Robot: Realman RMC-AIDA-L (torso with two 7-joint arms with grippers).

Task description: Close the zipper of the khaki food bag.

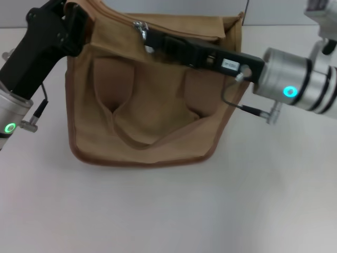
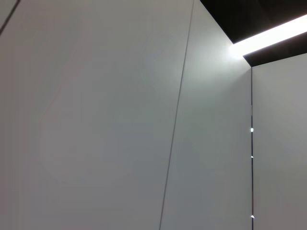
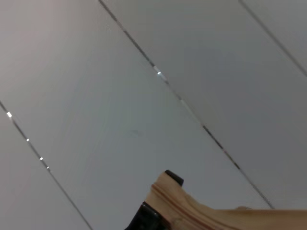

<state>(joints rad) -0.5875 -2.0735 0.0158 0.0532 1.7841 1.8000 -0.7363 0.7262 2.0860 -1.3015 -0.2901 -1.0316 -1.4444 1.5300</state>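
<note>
I need to let go with my right gripper of the silver pull tab at the end of the zipper (image 1: 201,54) farthest from my left gripper.
The khaki food bag (image 1: 147,116) stands in the middle of the white table, its looped handle hanging down its front. The zipper (image 1: 174,29) runs along its top, with the silver pull tab (image 1: 140,26) near the left end. My right gripper (image 1: 149,40) reaches across the bag's top from the right side of the head view and is shut at the pull tab. In the right wrist view, tan bag fabric (image 3: 201,213) sits between my right gripper's black fingertips (image 3: 173,178). My left gripper (image 1: 79,21) is at the bag's top left corner in the head view, shut on the fabric strip there. The left wrist view shows only wall, ceiling and a light strip.
The white table (image 1: 168,211) spreads in front of and beside the bag. A cable loop (image 1: 231,100) hangs from my right wrist beside the bag's right edge in the head view. Grey wall panels (image 2: 120,120) and a ceiling light strip (image 2: 268,36) fill the wrist views.
</note>
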